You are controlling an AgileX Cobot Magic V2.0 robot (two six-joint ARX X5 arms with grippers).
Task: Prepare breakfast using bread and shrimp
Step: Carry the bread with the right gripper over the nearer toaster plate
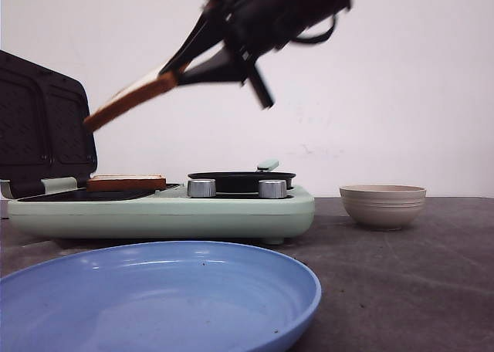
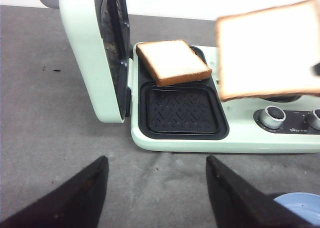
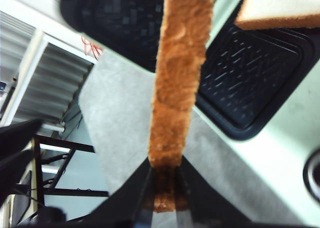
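The robot's right gripper should release the second bread slice, which hangs tilted above the maker now, on the bare near grill plate of the sandwich maker (image 1: 113, 188) (image 3: 246, 80).
One bread slice (image 1: 126, 183) (image 2: 173, 62) (image 3: 280, 8) lies flat on the far plate of the mint-green sandwich maker (image 1: 170, 213). A second bread slice (image 1: 127, 101) (image 2: 267, 50) (image 3: 180, 78) hangs tilted in the air above the maker, with my right gripper (image 1: 174, 72) (image 3: 167, 188) shut on its crust edge. The near grill plate (image 2: 182, 110) (image 3: 250, 78) is bare. My left gripper (image 2: 156, 188) is open over the grey table in front of the maker, holding nothing. No shrimp shows in any view.
The maker's lid (image 1: 42, 128) (image 2: 107, 48) stands open on the left. Its knobs (image 1: 201, 187) and a black pan (image 1: 241, 181) sit at its right side. A beige ribbed bowl (image 1: 383, 204) stands to the right, and a blue plate (image 1: 154, 298) lies at the front.
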